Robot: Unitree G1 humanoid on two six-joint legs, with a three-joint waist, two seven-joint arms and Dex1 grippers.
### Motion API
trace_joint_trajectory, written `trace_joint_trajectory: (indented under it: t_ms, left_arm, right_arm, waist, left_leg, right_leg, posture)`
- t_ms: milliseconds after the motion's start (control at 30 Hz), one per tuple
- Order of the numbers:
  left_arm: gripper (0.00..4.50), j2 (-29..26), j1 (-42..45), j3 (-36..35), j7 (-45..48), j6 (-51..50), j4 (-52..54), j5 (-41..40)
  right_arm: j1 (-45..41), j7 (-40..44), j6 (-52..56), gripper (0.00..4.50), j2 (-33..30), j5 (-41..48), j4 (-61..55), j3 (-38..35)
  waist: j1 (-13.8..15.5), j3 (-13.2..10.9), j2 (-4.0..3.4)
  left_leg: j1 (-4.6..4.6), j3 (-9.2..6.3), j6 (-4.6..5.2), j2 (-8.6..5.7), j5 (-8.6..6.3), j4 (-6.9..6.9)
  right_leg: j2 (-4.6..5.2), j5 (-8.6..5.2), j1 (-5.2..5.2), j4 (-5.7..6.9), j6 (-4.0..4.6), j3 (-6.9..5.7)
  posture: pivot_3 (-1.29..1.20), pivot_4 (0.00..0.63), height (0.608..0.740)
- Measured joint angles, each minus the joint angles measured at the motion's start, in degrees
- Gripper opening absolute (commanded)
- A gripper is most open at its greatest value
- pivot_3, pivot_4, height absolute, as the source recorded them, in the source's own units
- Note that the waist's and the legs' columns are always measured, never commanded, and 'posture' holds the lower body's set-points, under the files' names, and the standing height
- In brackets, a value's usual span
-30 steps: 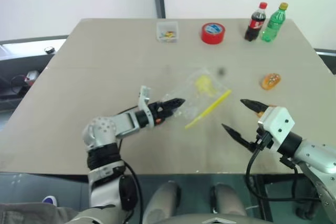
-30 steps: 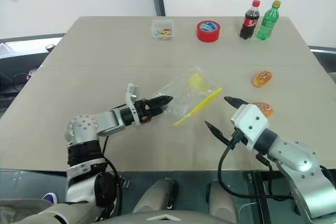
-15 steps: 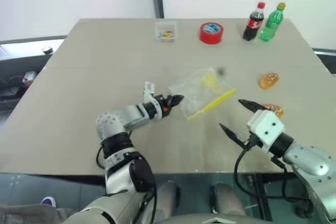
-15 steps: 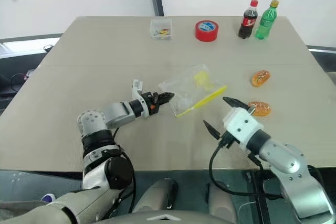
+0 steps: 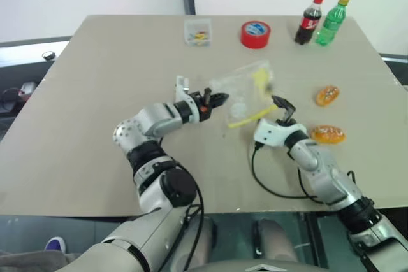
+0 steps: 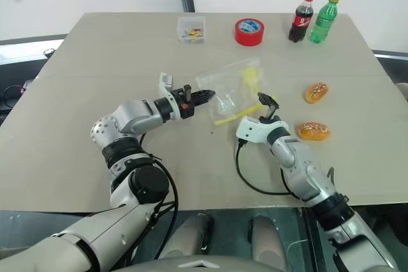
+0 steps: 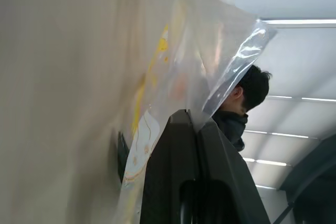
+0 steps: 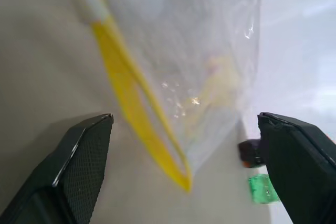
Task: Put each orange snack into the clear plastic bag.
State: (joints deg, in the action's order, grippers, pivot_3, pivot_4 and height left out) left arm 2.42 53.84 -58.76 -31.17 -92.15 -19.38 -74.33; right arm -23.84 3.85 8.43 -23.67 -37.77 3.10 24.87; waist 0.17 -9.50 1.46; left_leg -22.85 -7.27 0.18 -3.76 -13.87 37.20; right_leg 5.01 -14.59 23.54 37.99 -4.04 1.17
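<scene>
Next, my left gripper opens and takes the yellow seal's end (image 5: pixel 232 125) opposite my right gripper, because it is pinching the side of the clear plastic bag away from the yellow seal.
My left gripper (image 5: pixel 220 99) is shut on a corner of the clear plastic bag (image 5: pixel 245 88) and holds it lifted a little above the table. In the left wrist view the shut fingers (image 7: pixel 195 135) pinch the crinkly bag (image 7: pixel 205 45). The bag's yellow seal strip (image 5: pixel 250 117) hangs toward my right gripper (image 5: pixel 279 107), which is open. In the right wrist view its two fingertips stand wide on either side of the yellow strip (image 8: pixel 128 85), not yet gripping it. Two orange snacks (image 5: pixel 327 95) (image 5: pixel 327 134) lie on the table to the right of that gripper.
Along the table's far edge stand a small clear box (image 5: pixel 197 32), a red tape roll (image 5: pixel 255 34), a cola bottle (image 5: pixel 308 20) and a green bottle (image 5: pixel 334 20). A person's head (image 7: pixel 252 90) shows beyond the bag in the left wrist view.
My left gripper has risen, taking the bag's corner up off the table. My right arm has reached forward and rolled, so its open fingers now stand at the bag's yellow strip.
</scene>
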Motion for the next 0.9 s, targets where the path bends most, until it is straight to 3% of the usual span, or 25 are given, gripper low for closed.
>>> trace_joint_trajectory:
  t_ms: [67, 100, 167, 200, 300, 333, 367, 400, 467, 500, 567, 600, 667, 700, 733, 767, 800, 867, 900]
  left_arm:
    - [0.02, 0.1, -0.1, 0.1, -2.0, 0.2, 0.0, -2.3]
    - [0.0, 0.1, -0.3, 0.4, -3.8, 0.9, 0.1, -4.4]
    - [0.0, 0.4, -1.1, 2.2, -7.3, 3.0, 0.4, -9.4]
    - [0.0, 0.5, -1.8, 3.5, -9.0, 4.3, 0.8, -12.0]
    - [0.0, 0.2, -4.6, 7.9, -13.7, 8.7, 1.9, -19.4]
    - [0.0, 0.1, -5.5, 9.5, -15.0, 10.3, 2.6, -21.8]
    - [0.0, 0.0, -5.7, 9.9, -15.3, 10.6, 2.7, -22.5]
    - [0.0, -0.3, -6.5, 11.6, -16.4, 12.1, 3.2, -24.6]
    - [0.0, -0.8, -7.2, 13.5, -17.8, 14.3, 3.5, -27.5]
    - [0.0, -2.5, -8.6, 16.7, -17.8, 15.5, 4.8, -29.3]
    - [0.51, -5.3, -9.4, 19.4, -15.3, 15.2, 5.3, -28.6]
    - [0.66, -10.3, -10.8, 23.6, -9.8, 13.5, 7.4, -25.2]
    - [1.62, -19.3, -13.9, 30.9, 2.5, 12.3, 13.9, -16.6]
    - [2.05, -26.7, -16.4, 38.0, 12.5, 15.5, 19.5, -8.7]
    - [2.38, -28.7, -16.8, 39.9, 15.0, 16.2, 20.9, -6.4]
    - [2.69, -36.3, -18.9, 48.3, 27.4, 23.9, 27.5, 4.5]
    - [2.69, -41.0, -20.6, 55.6, 39.3, 34.1, 33.3, 15.4]
    - [2.69, -43.6, -22.3, 60.6, 46.2, 42.3, 36.3, 22.8]
    - [2.69, -46.1, -24.6, 65.8, 52.7, 51.9, 38.8, 32.0]
  right_arm:
    - [-1.8, -1.6, -0.8, 4.5, 1.4, -0.4, 3.0, 0.0]
    - [-3.5, -2.5, -1.7, 4.1, 2.5, -0.3, 5.9, 0.0]
    - [-5.8, -3.5, -3.7, 3.73, 4.1, 0.2, 10.1, -0.2]
    - [-6.4, -3.8, -4.7, 3.1, 4.4, 0.7, 11.5, -0.2]
    - [-6.6, -4.3, -6.7, 1.73, 4.6, 2.2, 13.8, -1.0]
    - [-6.6, -4.3, -7.2, 1.46, 4.6, 2.5, 14.1, -1.2]
    - [-6.6, -4.3, -7.3, 0.88, 4.6, 2.5, 14.2, -1.3]
    - [-6.6, -4.3, -7.7, 0.82, 4.7, 2.8, 14.4, -1.5]
    - [-6.6, -4.3, -8.2, 0.06, 4.8, 3.6, 14.5, -2.2]
    - [-6.9, -4.2, -9.0, 0.06, 4.9, 4.8, 14.5, -3.1]
    - [-8.3, -3.4, -9.4, 0.0, 4.7, 6.2, 14.5, -4.1]
    - [-10.1, -2.1, -9.9, 0.0, 4.6, 7.9, 14.4, -5.6]
    - [-12.0, 0.8, -10.0, 0.0, 2.8, 9.7, 14.4, -7.1]
    - [-12.7, 2.6, -9.9, 0.0, 2.0, 10.7, 14.4, -7.8]
    - [-12.8, 3.0, -9.9, 0.0, 1.7, 10.9, 14.4, -8.0]
    - [-13.6, 5.4, -9.5, 0.0, 1.2, 12.1, 14.5, -8.6]
    - [-14.4, 7.7, -8.8, 0.0, 1.2, 13.2, 14.6, -9.2]
    - [-15.3, 9.3, -8.5, 0.0, 1.4, 13.7, 14.7, -9.1]
    - [-16.5, 11.7, -6.9, 0.0, 1.6, 14.2, 14.6, -9.1]
  waist:
    - [0.0, 0.0, 0.01]
    - [-0.2, 0.0, 0.02]
    - [-0.3, 0.0, 0.02]
    - [-0.3, 0.0, 0.02]
    - [-0.6, 0.0, 0.02]
    - [-0.7, 0.0, 0.02]
    - [-0.8, 0.0, 0.02]
    - [-0.8, 0.0, 0.02]
    - [-0.8, 0.0, 0.02]
    - [-1.0, 0.0, 0.01]
    - [-1.2, 0.0, 0.01]
    - [-1.3, 0.0, 0.01]
    - [-1.8, 0.0, -0.02]
    - [-2.0, 0.0, -0.03]
    - [-2.2, 0.0, -0.05]
    - [-2.2, 0.0, -0.08]
    - [-2.2, 0.0, -0.14]
    - [-2.3, 0.0, -0.17]
    - [-2.3, -0.1, -0.19]
  left_leg:
    - [0.0, 0.0, 0.0, -0.01, 0.0, -0.01]
    - [0.0, 0.02, 0.0, -0.01, 0.0, 0.0]
    - [0.0, 0.03, 0.0, -0.01, 0.0, 0.01]
    - [0.0, 0.03, 0.0, -0.01, 0.0, 0.01]
    - [0.0, 0.08, 0.0, -0.01, 0.0, 0.0]
    - [0.0, 0.1, 0.0, -0.01, 0.0, 0.0]
    - [0.01, 0.1, 0.0, -0.01, 0.0, 0.0]
    - [0.01, 0.1, 0.0, -0.01, 0.0, 0.0]
    - [0.04, 0.14, 0.01, -0.03, 0.0, 0.02]
    - [0.06, 0.16, 0.01, -0.01, 0.0, 0.02]
    - [0.08, 0.25, 0.01, -0.04, 0.0, 0.02]
    - [0.09, 0.27, 0.01, -0.03, 0.0, 0.01]
    - [0.09, 0.29, 0.01, -0.03, 0.0, -0.08]
    - [0.08, 0.35, 0.01, -0.04, 0.0, -0.12]
    - [0.06, 0.38, 0.01, -0.04, 0.0, -0.15]
    - [0.07, 0.41, 0.01, -0.06, 0.0, -0.19]
    - [0.12, 0.49, 0.01, -0.01, 0.0, -0.28]
    - [0.12, 0.54, 0.01, -0.01, 0.0, -0.31]
    - [0.14, 0.58, 0.01, 0.02, 0.0, -0.37]
  right_leg:
    - [0.0, 0.0, -0.01, -0.01, 0.0, 0.0]
    - [0.0, 0.01, -0.01, -0.01, 0.0, 0.03]
    - [0.01, 0.01, -0.01, 0.0, 0.01, 0.04]
    - [0.01, 0.01, -0.01, 0.0, 0.01, 0.06]
    - [0.0, 0.02, 0.01, 0.0, 0.01, 0.11]
    - [0.01, 0.02, 0.01, 0.01, 0.01, 0.13]
    - [0.01, 0.02, 0.01, 0.01, 0.01, 0.14]
    - [0.0, 0.02, 0.02, 0.02, 0.01, 0.14]
    - [-0.05, 0.03, 0.02, 0.05, 0.03, 0.16]
    - [-0.05, 0.03, 0.02, 0.08, 0.03, 0.2]
    - [-0.12, 0.05, 0.05, 0.1, 0.06, 0.27]
    - [-0.17, 0.06, 0.06, 0.1, 0.07, 0.28]
    - [-0.21, 0.06, 0.07, 0.07, 0.09, 0.29]
    - [-0.21, 0.06, 0.08, 0.04, 0.09, 0.29]
    - [-0.22, 0.06, 0.09, 0.0, 0.1, 0.29]
    - [-0.19, 0.06, 0.1, 0.0, 0.1, 0.33]
    - [-0.15, 0.05, 0.08, -0.08, 0.11, 0.36]
    - [-0.14, 0.06, 0.1, -0.12, 0.11, 0.39]
    - [-0.15, 0.06, 0.11, -0.13, 0.11, 0.43]
  posture:
    - [0.0, 0.15, 0.736]
    - [0.0, 0.15, 0.736]
    - [0.0, 0.15, 0.736]
    - [0.0, 0.15, 0.736]
    - [0.0, 0.15, 0.736]
    - [0.0, 0.15, 0.736]
    - [0.0, 0.15, 0.736]
    - [0.0, 0.15, 0.736]
    - [0.0, 0.15, 0.736]
    - [0.0, 0.15, 0.736]
    - [0.0, 0.15, 0.736]
    - [0.0, 0.15, 0.736]
    - [0.0, 0.15, 0.736]
    - [0.0, 0.15, 0.736]
    - [0.0, 0.15, 0.736]
    - [0.0, 0.15, 0.736]
    - [0.0, 0.15, 0.736]
    - [0.0, 0.15, 0.736]
    - [0.0, 0.15, 0.736]
